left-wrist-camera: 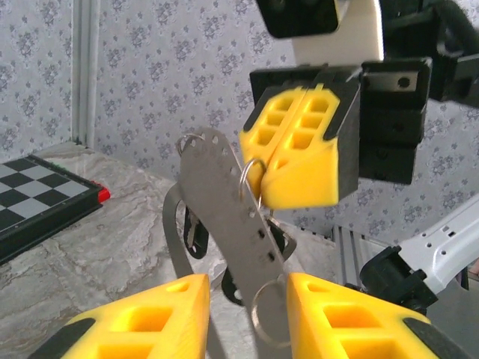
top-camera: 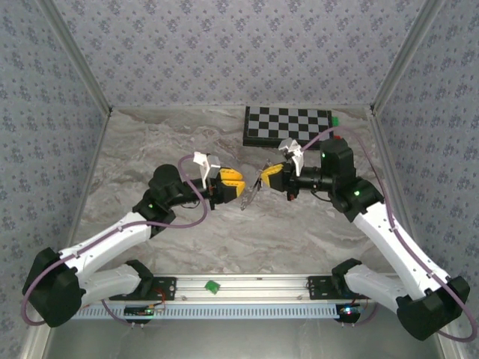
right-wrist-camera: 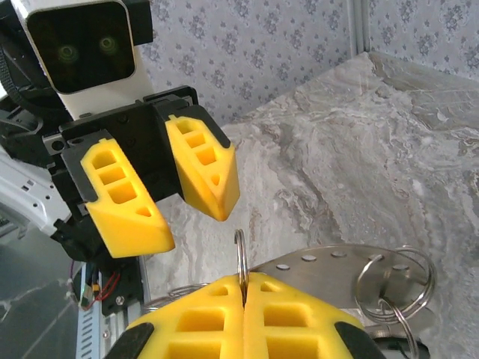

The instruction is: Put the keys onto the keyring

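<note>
The plate hangs at a tilt from the ring in my right gripper, so next my left gripper takes that ring (right-wrist-camera: 241, 258) before my right gripper grips the plate.
A flat silver keyring plate (left-wrist-camera: 224, 202) with a row of holes hangs tilted above the table between my two grippers. My right gripper (right-wrist-camera: 243, 283) is shut on a thin split ring (right-wrist-camera: 240, 258) threaded through the plate (right-wrist-camera: 329, 273). Keys (left-wrist-camera: 196, 233) with dark heads dangle behind the plate, and more rings (right-wrist-camera: 393, 280) hang at its other end. My left gripper (left-wrist-camera: 247, 299) is part open and empty, its yellow fingers still short of the plate and its rings (left-wrist-camera: 266, 314). In the top view the left gripper (top-camera: 238, 185) and right gripper (top-camera: 263, 178) face each other mid-table across the plate (top-camera: 251, 196).
A folded chessboard (top-camera: 287, 125) lies at the back of the table, with a small green block (top-camera: 336, 120) at its right end. Another green block (top-camera: 212, 285) sits on the front rail. Patterned walls close in the sides and back.
</note>
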Robot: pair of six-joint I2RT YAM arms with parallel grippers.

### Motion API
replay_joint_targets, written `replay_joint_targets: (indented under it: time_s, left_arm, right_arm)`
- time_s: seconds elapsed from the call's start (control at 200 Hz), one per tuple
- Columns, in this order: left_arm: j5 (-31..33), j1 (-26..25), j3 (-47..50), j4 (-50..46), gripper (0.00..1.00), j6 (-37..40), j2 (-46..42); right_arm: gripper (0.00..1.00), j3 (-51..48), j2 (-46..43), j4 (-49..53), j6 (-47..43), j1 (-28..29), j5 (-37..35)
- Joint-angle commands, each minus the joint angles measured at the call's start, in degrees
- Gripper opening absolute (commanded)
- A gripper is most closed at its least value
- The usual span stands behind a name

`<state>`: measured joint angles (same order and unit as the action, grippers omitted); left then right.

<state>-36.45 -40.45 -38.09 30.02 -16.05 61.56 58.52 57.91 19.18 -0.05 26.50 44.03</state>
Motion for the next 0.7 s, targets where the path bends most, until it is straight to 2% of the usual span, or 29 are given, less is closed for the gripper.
replay_joint_targets:
  time_s: [0.0, 0.135, 0.275, 0.695]
  left_arm:
    - [-2.1, 0.9, -2.6, -2.8, 0.32, 4.1, -1.5]
    - [-5.1, 1.5, -2.9, -4.2, 0.31, 5.6, -1.1]
    - [-5.5, 1.8, -3.9, -5.9, 0.31, 7.4, -0.4]
    - [-10.0, 2.5, -8.0, -7.4, 0.29, 9.8, 6.9]
  right_arm:
    - [0.0, 5.7, 1.8, 12.4, -5.4, -0.4, 2.3]
    - [0.0, 11.7, 4.9, 20.9, -8.7, -0.4, 1.8]
    - [0.0, 16.5, 8.3, 28.8, -13.2, 0.0, -0.2]
    - [0.0, 24.3, 15.9, 37.4, -20.7, 6.5, -11.5]
